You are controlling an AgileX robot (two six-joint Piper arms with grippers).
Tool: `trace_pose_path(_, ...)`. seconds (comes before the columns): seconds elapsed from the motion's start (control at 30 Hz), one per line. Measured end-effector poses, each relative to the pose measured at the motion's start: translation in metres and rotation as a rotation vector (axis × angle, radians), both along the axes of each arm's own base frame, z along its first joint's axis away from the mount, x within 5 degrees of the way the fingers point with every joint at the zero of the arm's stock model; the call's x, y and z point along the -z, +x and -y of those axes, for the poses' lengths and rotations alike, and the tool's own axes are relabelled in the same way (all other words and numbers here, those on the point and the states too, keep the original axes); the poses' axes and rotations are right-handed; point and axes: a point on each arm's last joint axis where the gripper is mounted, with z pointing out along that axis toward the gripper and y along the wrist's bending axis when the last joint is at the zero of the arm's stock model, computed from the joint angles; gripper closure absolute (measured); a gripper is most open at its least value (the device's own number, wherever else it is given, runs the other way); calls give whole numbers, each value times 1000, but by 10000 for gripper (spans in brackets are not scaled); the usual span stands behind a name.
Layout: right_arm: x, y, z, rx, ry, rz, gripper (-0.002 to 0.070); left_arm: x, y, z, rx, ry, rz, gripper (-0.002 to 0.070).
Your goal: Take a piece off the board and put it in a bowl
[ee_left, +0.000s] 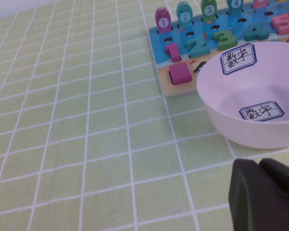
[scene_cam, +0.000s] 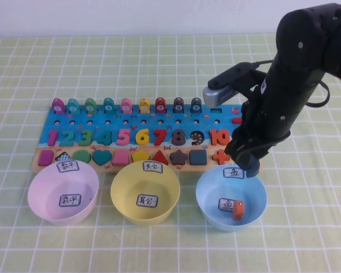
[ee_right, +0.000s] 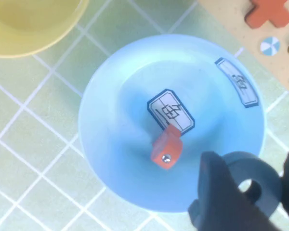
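The slate-grey piece, now over the light blue bowl's rim, will be set down by my right gripper on the label at the bottom of the pale pink bowl (scene_cam: pixel 67 199).
In the right wrist view my right gripper (ee_right: pixel 250 185) is shut on the piece (ee_right: pixel 241 166), thick and slate-grey with a round hole; part of it is hidden behind a finger. It hangs over the rim of a light blue bowl (ee_right: pixel 111 159), and in the high view the right gripper (scene_cam: pixel 251 166) covers part of the piece. On the board (scene_cam: pixel 136 122), the slot between the 8 and the 10 shows a dark 9 shape (scene_cam: pixel 198 138). The pale pink bowl (scene_cam: pixel 42 193) stands at the left. My left gripper (ee_left: pixel 267 192) is shut and empty above the table, near the pink bowl (ee_left: pixel 260 134).
A yellow bowl (scene_cam: pixel 122 193) stands between the pink and blue bowls in front of the board. An orange block (scene_cam: pixel 237 209) lies inside the blue bowl (scene_cam: pixel 207 199). Coloured numbers, shapes and pegs fill the board. A green checked cloth covers the table.
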Motion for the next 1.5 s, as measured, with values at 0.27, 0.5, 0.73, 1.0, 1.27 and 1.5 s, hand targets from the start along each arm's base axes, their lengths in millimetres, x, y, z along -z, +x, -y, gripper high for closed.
trace_pose_path(0.27, 12, 1, -9, 0, 54, -61, 445, 0, 0, 0, 0, 0, 0, 680)
trace_pose_path(0.5, 20, -3, -23, -47, 100, -103, 445, 0, 0, 0, 0, 0, 0, 680)
trace_pose_path(0.73, 18, -25, -68, -235, 166, -10, 445, 0, 0, 0, 0, 0, 0, 680)
trace_pose_path(1.0, 7, -17, -124, -339, 250, 122, 445, 0, 0, 0, 0, 0, 0, 680)
trace_pose_path(1.27, 19, 7, -194, -418, 322, 203, 445, 0, 0, 0, 0, 0, 0, 680)
trace_pose_path(1.5, 50, 10, -225, -463, 395, 145, 445, 0, 0, 0, 0, 0, 0, 680)
